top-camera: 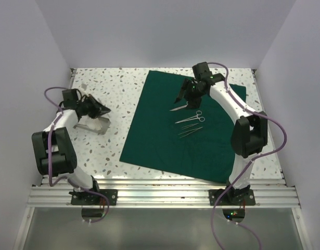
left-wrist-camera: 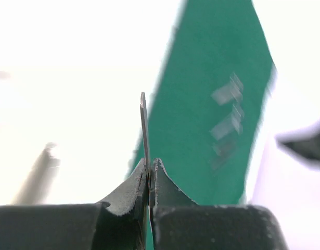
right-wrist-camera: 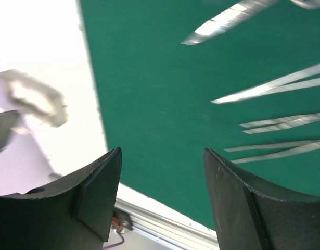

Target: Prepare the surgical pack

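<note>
My right gripper is to go next to the forceps nearest the aluminium rail and close near the forceps' joined end (top-camera: 196, 130).
The dark green drape (top-camera: 165, 140) lies spread flat on the speckled table. On it lie steel scissors (top-camera: 193, 119), a second bladed instrument (top-camera: 179, 107) and forceps (top-camera: 189, 130). My right gripper (top-camera: 181, 97) hovers open just over that bladed instrument with nothing between its fingers; its wrist view shows the drape (right-wrist-camera: 160, 94) and the instruments' tips (right-wrist-camera: 274, 86). At the left, off the drape, my left gripper (top-camera: 103, 110) is shut on a thin steel instrument above the shiny metal tray (top-camera: 93, 125). A thin steel instrument (left-wrist-camera: 143, 125) stands edge-on between the fingers, with the drape (left-wrist-camera: 212, 57) beyond.
An aluminium rail (top-camera: 160, 195) runs along the near edge of the table and also shows as a rail (right-wrist-camera: 165, 221) below the right fingers. White walls close in the left, back and right sides. Purple cables loop beside both arms.
</note>
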